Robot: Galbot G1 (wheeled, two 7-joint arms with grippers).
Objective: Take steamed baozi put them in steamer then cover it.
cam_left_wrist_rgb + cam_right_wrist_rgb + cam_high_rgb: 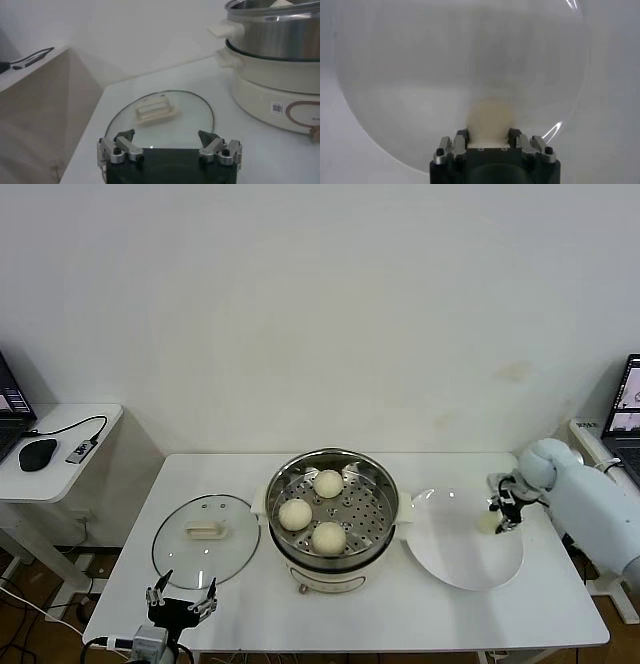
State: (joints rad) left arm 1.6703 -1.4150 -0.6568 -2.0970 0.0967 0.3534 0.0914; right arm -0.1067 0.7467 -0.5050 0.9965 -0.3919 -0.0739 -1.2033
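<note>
Next, my right gripper sets the baozi down on the bare steamer's bottom (364,505) on the side nearest the white plate.
Three cream-white baozi (328,483) lie in the shiny steamer (372,484) on its cream pot base, at the table's middle. A fourth baozi (488,522) is at the right part of the white plate (460,559). My right gripper (500,512) is shut on it, and in the right wrist view the fingers press both sides of the baozi (490,117). The glass cover (206,540) lies flat on the table left of the steamer. My left gripper (181,599) is open and empty just in front of the cover (195,117).
The steamer (275,30) and pot base (270,95) stand close to the right of the cover. A side table with a mouse (38,454) and cables stands far left. Laptops sit at both far edges.
</note>
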